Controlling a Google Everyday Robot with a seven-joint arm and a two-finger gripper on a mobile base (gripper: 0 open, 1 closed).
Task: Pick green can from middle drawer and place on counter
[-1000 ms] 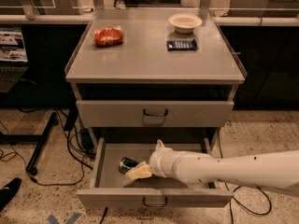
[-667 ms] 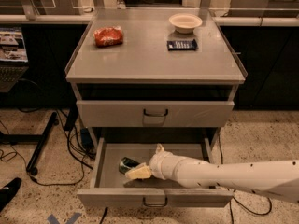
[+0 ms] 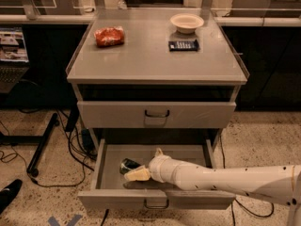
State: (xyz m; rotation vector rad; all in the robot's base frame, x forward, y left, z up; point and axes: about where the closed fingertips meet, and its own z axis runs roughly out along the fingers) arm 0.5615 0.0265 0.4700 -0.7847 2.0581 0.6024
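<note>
The fingers of my gripper should close on both sides around the body of the green can (image 3: 130,165), inside the open middle drawer.
The middle drawer (image 3: 113,197) is pulled open at the bottom of the cabinet. The green can (image 3: 128,164) lies on its side inside it, left of centre. My gripper (image 3: 136,173) is down in the drawer right against the can, on its near right side. The white arm (image 3: 211,177) reaches in from the right. Part of the can is hidden behind the gripper. The counter (image 3: 150,60) is the grey top of the cabinet, well above.
On the counter are a red snack bag (image 3: 109,36) at the back left, a white bowl (image 3: 187,21) and a dark flat object (image 3: 183,45) at the back right. The upper drawer (image 3: 156,114) is closed. Cables and a stand leg (image 3: 42,145) lie on the floor at left.
The arm's far end has dropped lower at the right. The gripper has crept slightly left, staying at the can. The can has not visibly moved.
</note>
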